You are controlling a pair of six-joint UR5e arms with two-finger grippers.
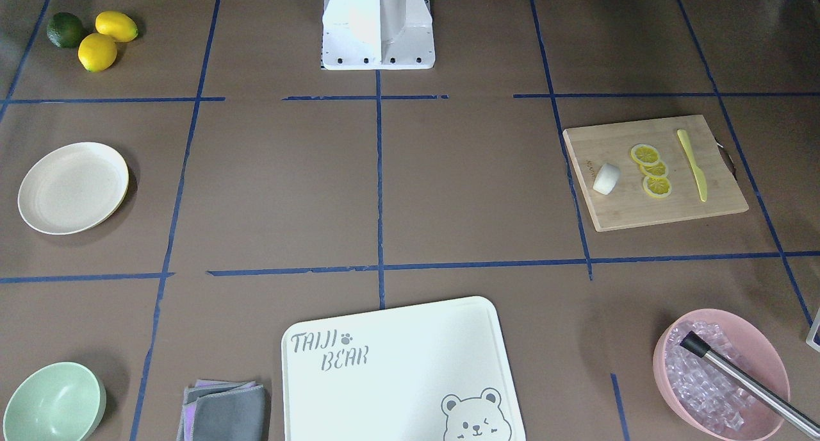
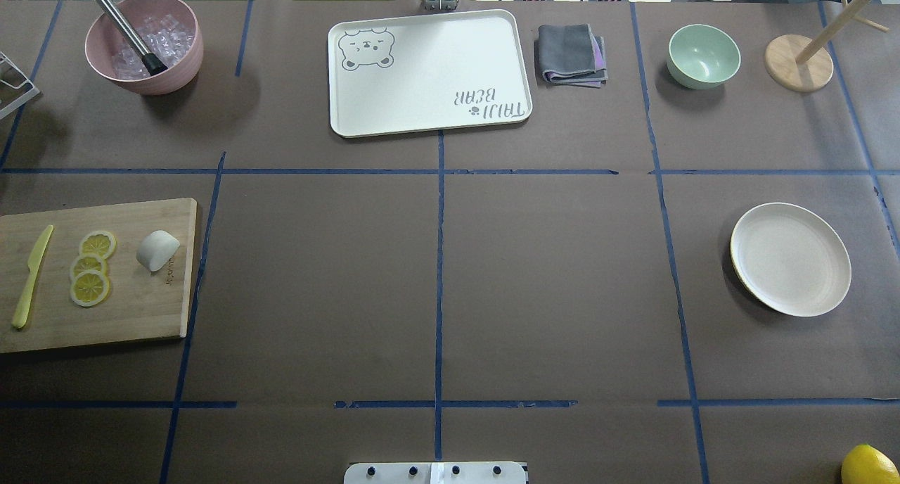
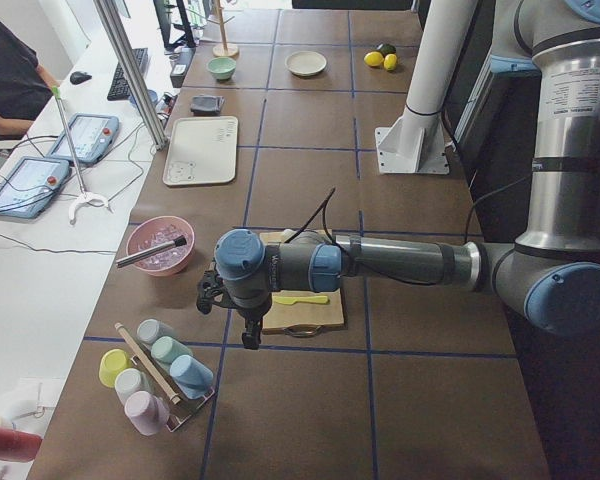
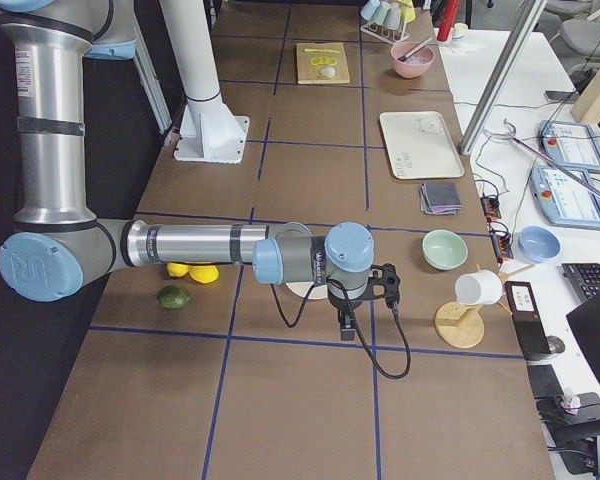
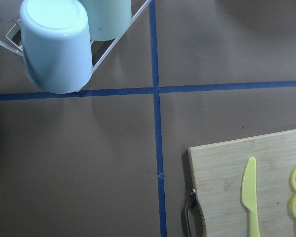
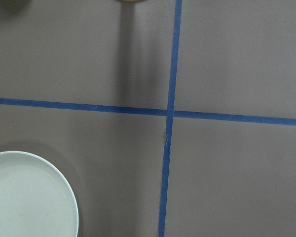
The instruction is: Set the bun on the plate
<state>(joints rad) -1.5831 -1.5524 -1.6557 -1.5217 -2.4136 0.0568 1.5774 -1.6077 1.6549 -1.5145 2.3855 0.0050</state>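
Observation:
The cream plate's outer rim (image 1: 22,182) (image 6: 78,217), on the side farthest from the wooden cutting board, should be gripped next by my right gripper, which will go there and close.
The white bun (image 1: 606,178) (image 2: 157,250) lies on a wooden cutting board (image 1: 640,210) (image 2: 140,308) on my left side, beside yellow lemon slices (image 2: 91,267). Empty and far off on my right side sits the cream plate (image 1: 72,187) (image 2: 790,259); its rim also shows in the right wrist view (image 6: 29,197). My left gripper (image 3: 250,338) hangs over the table just past the board's outer end, apart from the bun. Near the plate's outer side hovers my right gripper (image 4: 347,330). Both grippers show only in the side views, so I cannot tell whether they are open or shut.
A yellow knife (image 2: 31,276) lies on the wooden board. A bear-printed white board (image 2: 429,72), pink ice bowl (image 2: 144,44), grey cloth (image 2: 571,55), green bowl (image 2: 703,56) and mug tree (image 2: 799,63) line the far edge. Lemons and a lime (image 1: 96,36) sit near the base. A cup rack (image 3: 160,375) stands left.

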